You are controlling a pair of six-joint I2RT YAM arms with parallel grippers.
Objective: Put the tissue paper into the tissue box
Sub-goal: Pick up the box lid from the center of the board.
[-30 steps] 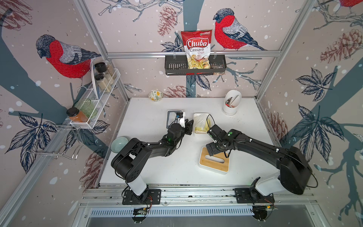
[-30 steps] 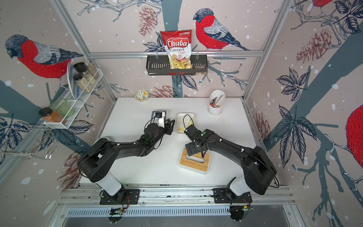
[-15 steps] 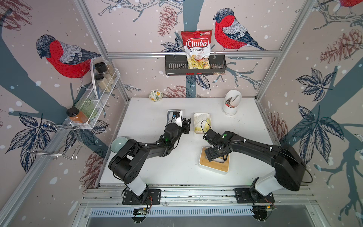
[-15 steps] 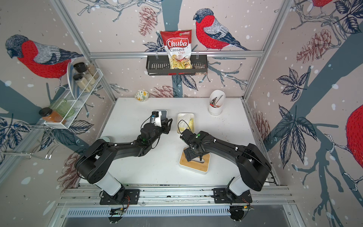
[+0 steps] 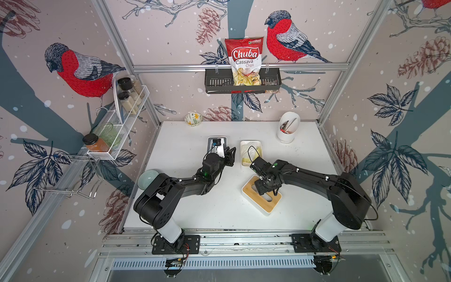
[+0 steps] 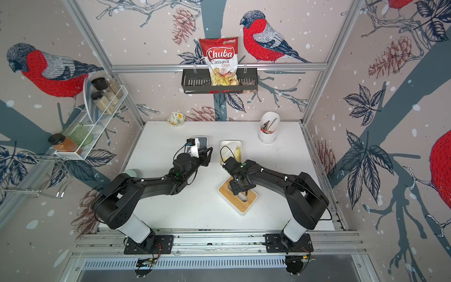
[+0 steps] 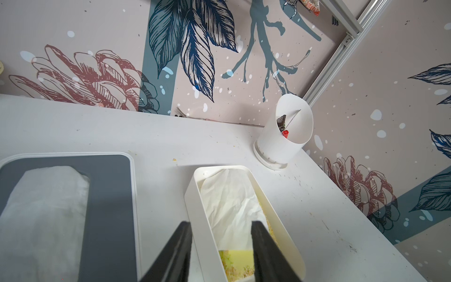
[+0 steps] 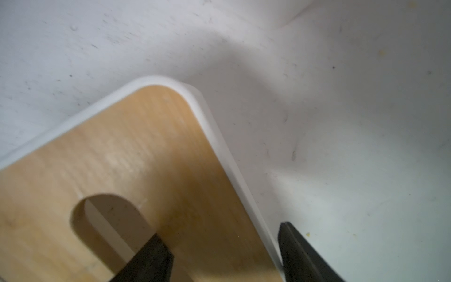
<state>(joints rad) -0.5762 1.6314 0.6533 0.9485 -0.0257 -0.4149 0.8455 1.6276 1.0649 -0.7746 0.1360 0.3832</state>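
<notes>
The lid's side strip slants between my right fingers; next I keep closing, with one finger in the oval slot (image 8: 115, 225), so the lid will turn square in my grip, then lift the lid.
The white open-topped tissue box (image 5: 251, 142) stands mid-table with crumpled white tissue paper (image 7: 231, 202) lying in it over a yellow-green pack. My left gripper (image 7: 220, 224) hovers part open just left of the box; it shows in both top views (image 5: 230, 156) (image 6: 207, 156). Nearer the front lies the bamboo-topped white lid (image 5: 268, 205). My right gripper (image 8: 219, 230) is closed across the lid's strip (image 8: 122, 146), one finger in the oval slot (image 8: 105, 214), the other against the white rim.
A grey-lidded box (image 7: 109, 195) with white tissue showing sits left of the tissue box. A white utensil holder (image 5: 288, 129) stands back right, a flowered bowl (image 5: 193, 119) at the back wall, a pale green bowl (image 5: 147, 178) by my left arm.
My right gripper came down onto the bamboo lid and its jaws narrowed across the strip beside the slot. The left gripper has hardly moved.
</notes>
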